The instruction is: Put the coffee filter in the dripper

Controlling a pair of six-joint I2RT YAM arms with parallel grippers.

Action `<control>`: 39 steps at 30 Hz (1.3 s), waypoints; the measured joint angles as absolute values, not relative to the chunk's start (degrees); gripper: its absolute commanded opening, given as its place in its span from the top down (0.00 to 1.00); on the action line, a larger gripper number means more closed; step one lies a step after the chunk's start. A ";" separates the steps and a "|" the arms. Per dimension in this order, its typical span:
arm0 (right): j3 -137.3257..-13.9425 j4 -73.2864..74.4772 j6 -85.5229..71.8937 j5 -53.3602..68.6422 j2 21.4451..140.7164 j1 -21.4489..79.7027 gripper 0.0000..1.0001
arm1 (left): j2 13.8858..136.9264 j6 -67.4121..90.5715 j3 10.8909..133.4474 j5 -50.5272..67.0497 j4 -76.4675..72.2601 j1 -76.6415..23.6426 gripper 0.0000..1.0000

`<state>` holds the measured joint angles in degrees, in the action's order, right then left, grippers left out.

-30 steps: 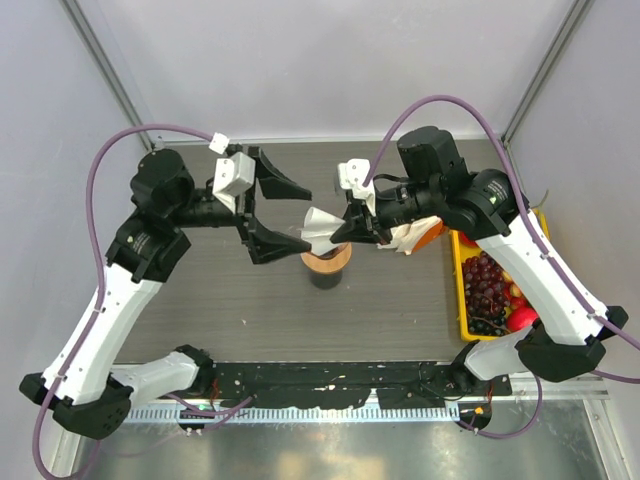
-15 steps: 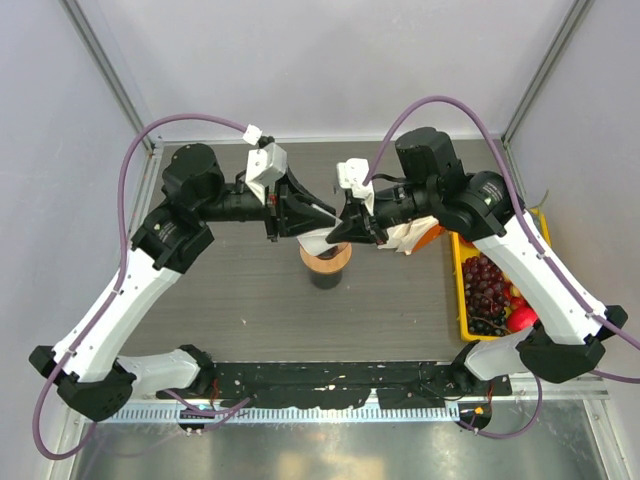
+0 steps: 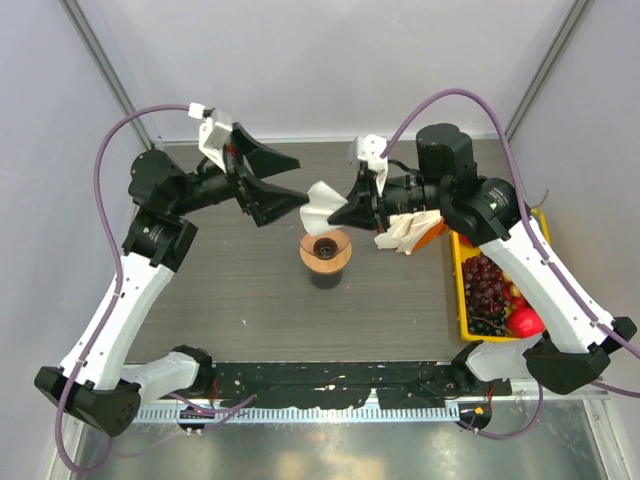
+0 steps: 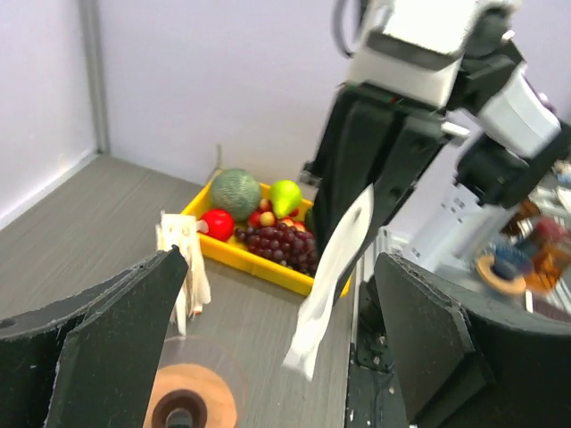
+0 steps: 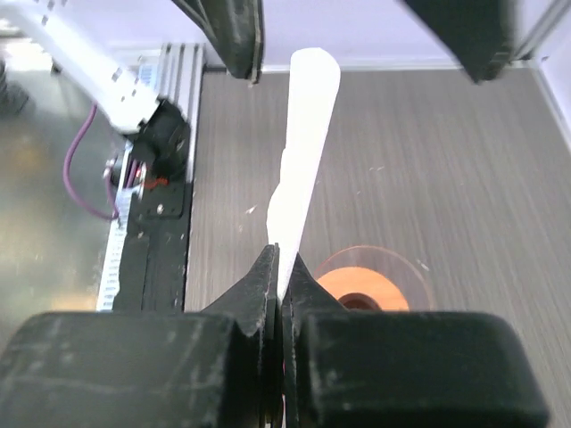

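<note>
The coffee filter is hanging flat from the robot's right gripper, so next the left gripper pinches its free edge [image 3: 308, 218] and works the paper open before placing it in the dripper.
The coffee filter [image 3: 322, 200], a thin white paper fan, hangs in the air just behind and above the dripper [image 3: 326, 250]. My right gripper [image 3: 340, 214] is shut on the filter's right edge. In the right wrist view the filter [image 5: 303, 152] sticks out forward from the pinched tips [image 5: 280, 259], and the dripper's wooden ring [image 5: 366, 285] lies below to the right. My left gripper [image 3: 299, 183] stands open to the left of the filter without touching it. From the left wrist, the filter [image 4: 335, 267] hangs between the wide-apart fingers [image 4: 125, 330], with the dripper [image 4: 187, 397] low in the frame.
A ruffled bunch of white filters [image 3: 405, 232] stands right of the dripper. A yellow tray [image 3: 460, 300] with grapes, a melon and other fruit sits at the table's right edge. The metal rail and arm bases run along the near edge.
My left gripper closed in on the filter half a second ago, then opened and drew back to the left. The right gripper lifted the filter slightly up and away from the dripper.
</note>
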<state>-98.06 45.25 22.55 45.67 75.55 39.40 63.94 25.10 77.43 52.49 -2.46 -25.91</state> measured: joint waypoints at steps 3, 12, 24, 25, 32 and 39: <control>-95.68 37.23 14.48 46.50 74.39 36.93 0.95 | 62.85 32.51 72.29 52.07 -8.75 -20.21 0.01; -89.67 11.60 -9.28 48.86 71.88 34.39 0.95 | 61.76 42.72 66.06 52.23 -15.16 -22.50 0.01; -86.50 -0.91 -21.69 49.19 72.38 34.65 0.95 | 67.92 57.04 66.35 51.48 -28.60 -28.14 0.57; -86.48 -1.39 -22.13 49.19 72.38 34.65 0.95 | 68.18 57.98 66.35 51.46 -29.36 -28.36 0.72; -86.28 -1.74 -22.70 49.23 72.36 34.39 0.95 | 68.01 61.12 66.02 51.31 -33.04 -28.01 1.00; -86.26 -0.95 -23.05 50.24 72.38 31.81 0.74 | 66.00 60.31 63.00 52.10 -34.22 -27.64 1.00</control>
<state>-86.26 -0.95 -23.05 50.24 72.38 31.81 66.00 60.31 63.00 52.10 -34.22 -27.64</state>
